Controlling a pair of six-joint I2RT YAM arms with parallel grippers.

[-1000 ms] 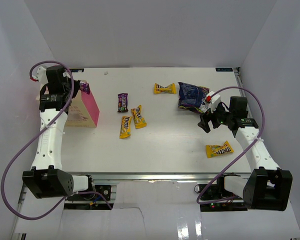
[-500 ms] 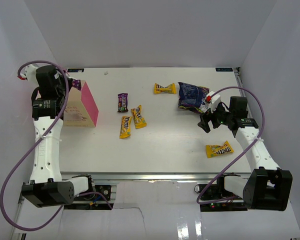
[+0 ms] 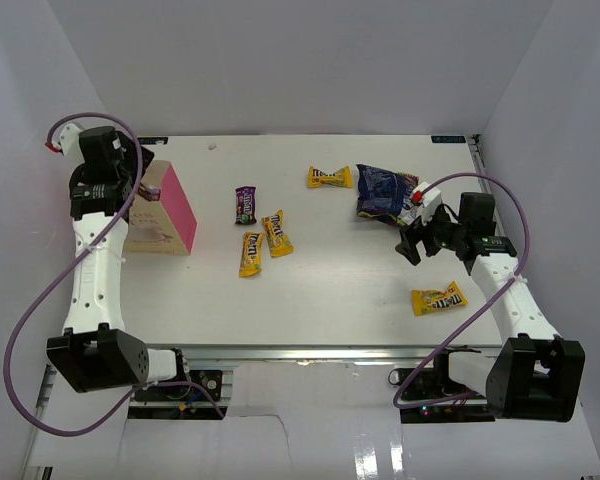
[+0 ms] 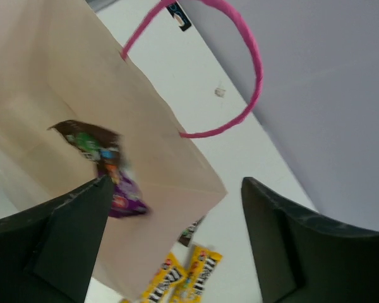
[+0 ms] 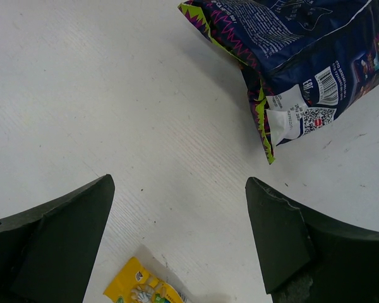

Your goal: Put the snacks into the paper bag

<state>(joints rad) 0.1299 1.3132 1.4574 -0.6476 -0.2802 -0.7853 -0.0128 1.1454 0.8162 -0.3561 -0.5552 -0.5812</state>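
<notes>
The middle of the lone yellow packet [image 3: 439,299] on the near side of the dark blue snack bag is the next spot my right gripper should close on.
The beige paper bag [image 3: 165,215] with pink sides stands at the left of the table. My left gripper [image 3: 140,186] hovers over its mouth, open. In the left wrist view a blurred dark purple packet [image 4: 107,172] is loose inside the paper bag [image 4: 63,82], just off my left gripper [image 4: 175,183]. On the table lie another purple packet [image 3: 245,203], yellow packets [image 3: 276,232] [image 3: 251,253] [image 3: 329,177] [image 3: 439,298] and the dark blue snack bag [image 3: 385,192]. My right gripper [image 3: 412,245] hangs open and empty over bare table, between the blue bag [image 5: 303,50] and a yellow packet [image 5: 145,287].
White walls close in the table on three sides. The bag's pink cord handle [image 4: 240,76] loops up near my left fingers. Purple cables arch from both arms.
My left gripper has opened and let go of the purple packet, which now drops inside the bag. The left wrist shifted slightly over the bag. The right arm has not moved.
</notes>
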